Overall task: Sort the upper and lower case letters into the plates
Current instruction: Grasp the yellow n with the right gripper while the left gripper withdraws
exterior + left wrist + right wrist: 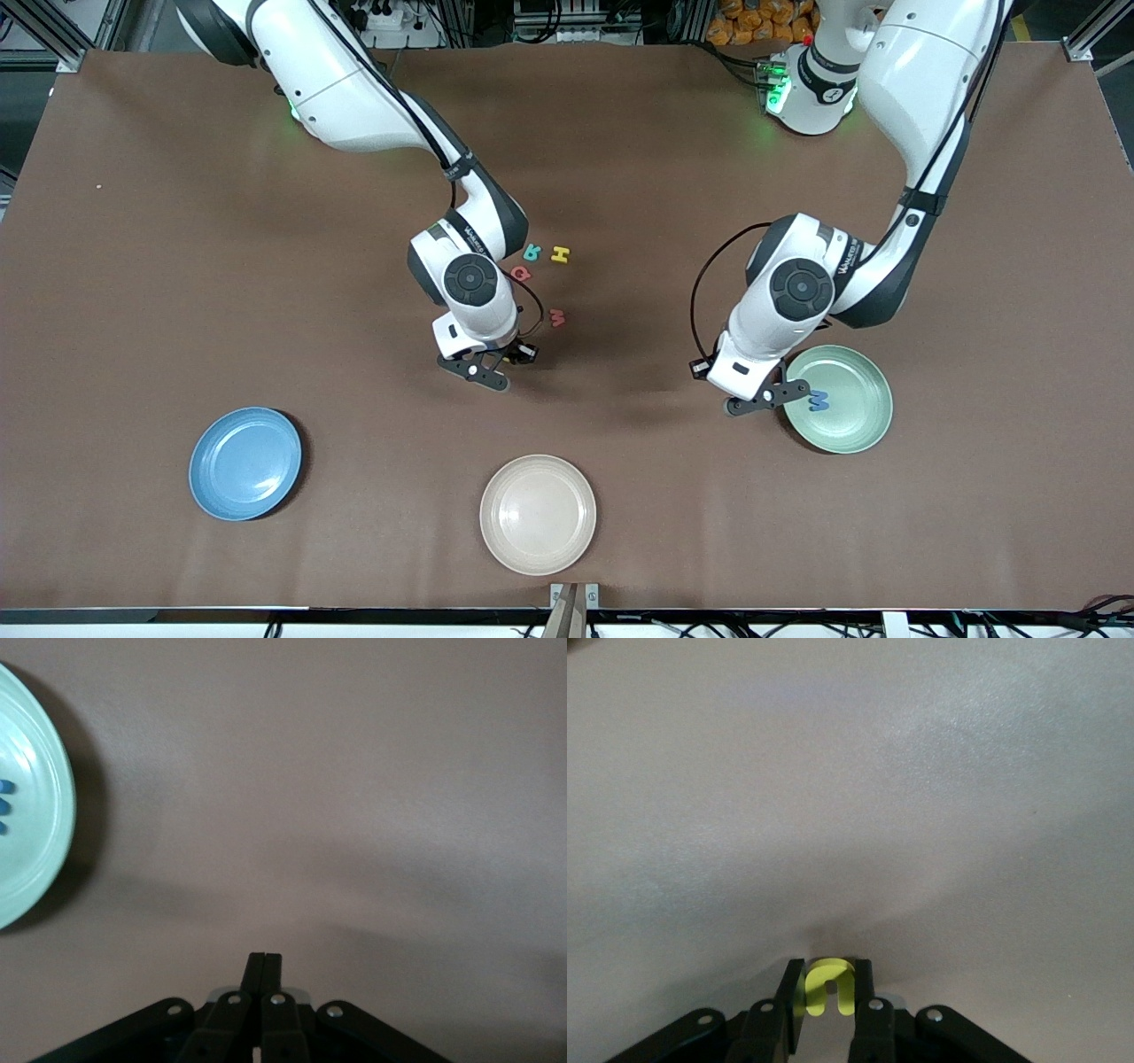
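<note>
My right gripper should drop the yellow letter on the blue plate [227, 443], toward the plate's rim nearest my base.
My right gripper [487, 370] [829, 969] is shut on a small yellow letter [830, 990], low over the bare table near the middle. A teal letter [532, 253], a yellow H [560, 255] and two red letters [521, 273] [557, 316] lie beside the right arm's wrist. The mint green plate [855, 425] [40, 806] holds a blue letter [819, 400] [4, 804]. My left gripper [764, 400] [265, 958] is shut on nothing, just off that plate's rim. The blue plate [245, 462] sits toward the right arm's end, nearer the front camera.
A beige plate [538, 514] with nothing in it sits near the table's front edge, between the blue and mint plates. Brown table surface [177, 292] surrounds everything.
</note>
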Robot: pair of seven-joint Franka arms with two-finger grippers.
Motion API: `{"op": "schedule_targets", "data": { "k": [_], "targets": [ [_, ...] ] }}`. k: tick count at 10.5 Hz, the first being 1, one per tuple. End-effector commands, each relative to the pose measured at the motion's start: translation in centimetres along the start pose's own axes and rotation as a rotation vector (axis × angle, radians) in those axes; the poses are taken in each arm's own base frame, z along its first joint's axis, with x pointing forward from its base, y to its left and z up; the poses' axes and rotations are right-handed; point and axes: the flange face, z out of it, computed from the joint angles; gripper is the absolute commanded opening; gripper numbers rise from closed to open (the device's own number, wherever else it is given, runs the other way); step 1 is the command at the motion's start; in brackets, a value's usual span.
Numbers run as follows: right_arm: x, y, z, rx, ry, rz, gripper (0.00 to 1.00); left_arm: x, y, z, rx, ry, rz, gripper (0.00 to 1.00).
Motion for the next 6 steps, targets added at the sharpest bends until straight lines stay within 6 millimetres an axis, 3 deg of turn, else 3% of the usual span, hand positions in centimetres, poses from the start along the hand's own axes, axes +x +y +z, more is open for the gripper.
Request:
{"op": "schedule_targets", "data": {
  "k": [1,2,3,5,6],
  "targets": [
    [2.6,2.1,-3.9,-0.004,0.017,0.033,0.0,-1.1,1.0,-0.5,-0.004,-0.007,-0.043,0.0],
    [5.0,3.6,-5.4,0.005,0.027,0.051,0.0,-1.9,1.8,-0.3,-0.002,-0.01,-0.055,0.11],
    [7.5,5.4,-6.7,0.018,0.04,0.074,0.0,-2.8,2.7,-0.1,0.001,-0.015,-0.043,0.49],
    [12.5,9.2,-7.8,0.025,0.062,0.099,0.0,-5.1,4.9,0.4,0.002,-0.024,-0.018,1.0],
    [15.4,11.9,-8.3,0.027,0.074,0.133,0.0,-6.8,6.5,0.5,0.001,-0.024,0.009,1.0]
  ]
}}
